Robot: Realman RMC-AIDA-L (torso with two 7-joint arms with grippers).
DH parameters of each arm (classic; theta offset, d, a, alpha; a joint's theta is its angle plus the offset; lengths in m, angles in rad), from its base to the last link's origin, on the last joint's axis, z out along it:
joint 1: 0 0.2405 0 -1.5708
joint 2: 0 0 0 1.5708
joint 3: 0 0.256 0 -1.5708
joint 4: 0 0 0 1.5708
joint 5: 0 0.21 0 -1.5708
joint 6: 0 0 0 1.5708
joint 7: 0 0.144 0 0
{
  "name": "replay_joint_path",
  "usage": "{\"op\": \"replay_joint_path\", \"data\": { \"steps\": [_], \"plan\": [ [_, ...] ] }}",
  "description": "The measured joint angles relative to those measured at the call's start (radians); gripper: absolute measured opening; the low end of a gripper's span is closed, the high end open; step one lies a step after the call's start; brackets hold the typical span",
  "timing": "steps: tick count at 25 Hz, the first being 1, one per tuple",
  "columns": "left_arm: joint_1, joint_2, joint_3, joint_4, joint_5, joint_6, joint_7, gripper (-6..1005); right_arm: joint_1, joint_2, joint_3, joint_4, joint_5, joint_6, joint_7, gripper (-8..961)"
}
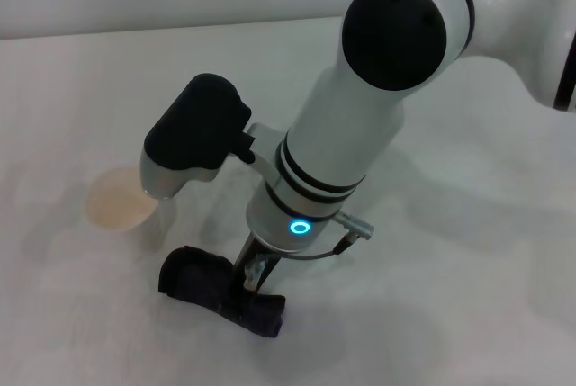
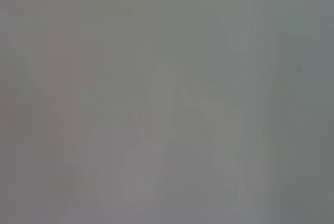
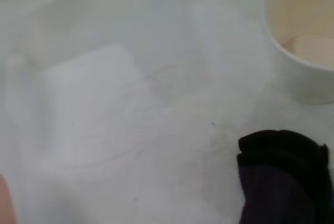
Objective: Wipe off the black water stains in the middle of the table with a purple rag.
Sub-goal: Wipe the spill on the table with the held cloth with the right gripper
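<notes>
Next, I set the purple rag, now rumpled near the table's front edge, on the shaded white table (image 1: 426, 169) with my right gripper, beside my forearm, far from the paper cup.
The purple rag (image 1: 200, 281) lies rumpled on the white table (image 1: 450, 251) near its front edge. My right gripper (image 1: 253, 280) reaches straight down onto the rag's middle, and its fingers are closed on the cloth. The rag also shows in the right wrist view (image 3: 284, 179), resting on the table (image 3: 130, 130). The black water stains are not visible in any view; only a tiny speck (image 3: 213, 124) marks the table near the rag. My left gripper is out of view, and its wrist view shows only a blank grey surface.
A pale paper cup (image 1: 117, 201) stands just left of and behind the rag, close to my right arm's black wrist housing (image 1: 198, 130). The cup also shows in the right wrist view (image 3: 305, 36). My right forearm (image 1: 351, 125) covers the table's middle.
</notes>
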Motion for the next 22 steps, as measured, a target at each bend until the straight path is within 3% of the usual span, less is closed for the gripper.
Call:
{"op": "replay_joint_path", "data": {
  "steps": [7,13,22],
  "plan": [
    [0.006,-0.003,0.002,-0.004,0.000,-0.001,0.000,892,-0.064,-0.008,0.164,-0.052,-0.171,0.003,0.010,89],
    [0.018,-0.005,-0.002,-0.004,0.000,-0.003,0.000,892,-0.190,-0.015,0.418,0.002,-0.399,0.097,-0.021,90],
    [0.016,-0.005,-0.003,-0.007,0.000,-0.003,0.000,892,-0.267,-0.021,0.588,0.041,-0.576,0.194,-0.030,90]
  ]
}}
